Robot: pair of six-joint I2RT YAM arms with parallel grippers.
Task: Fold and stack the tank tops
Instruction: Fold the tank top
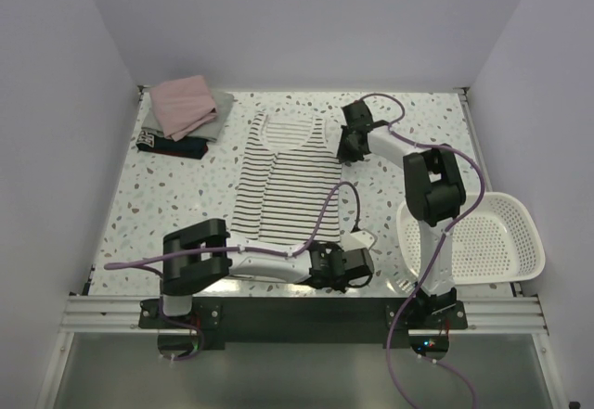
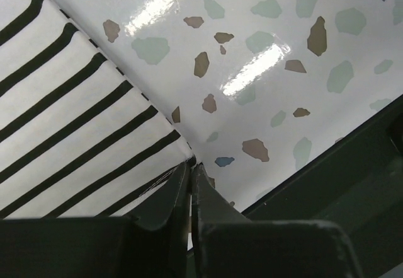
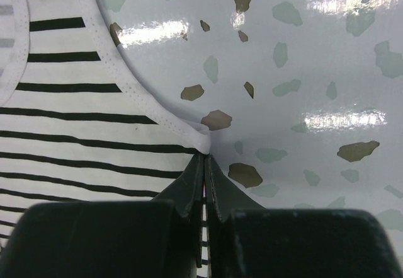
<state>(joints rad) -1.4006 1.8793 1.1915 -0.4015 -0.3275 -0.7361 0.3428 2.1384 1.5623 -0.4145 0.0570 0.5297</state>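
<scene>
My left gripper is to let go of the striped tank top's hem corner at the middle of its near hem (image 1: 282,287).
The white tank top with thin black stripes (image 1: 283,175) lies flat in the middle of the table, neck at the far end. My left gripper (image 1: 345,259) is shut on its near right hem corner (image 2: 179,155). My right gripper (image 1: 345,146) is shut on its far right armhole edge (image 3: 203,140). The dusty pink top (image 1: 184,103) lies folded at the far left on the grey-green top (image 1: 219,121) and the dark navy top (image 1: 174,146).
A white slotted basket (image 1: 487,237) stands at the right, by the right arm's base. Grey walls close in the table on three sides. A black rail (image 1: 297,312) runs along the near edge.
</scene>
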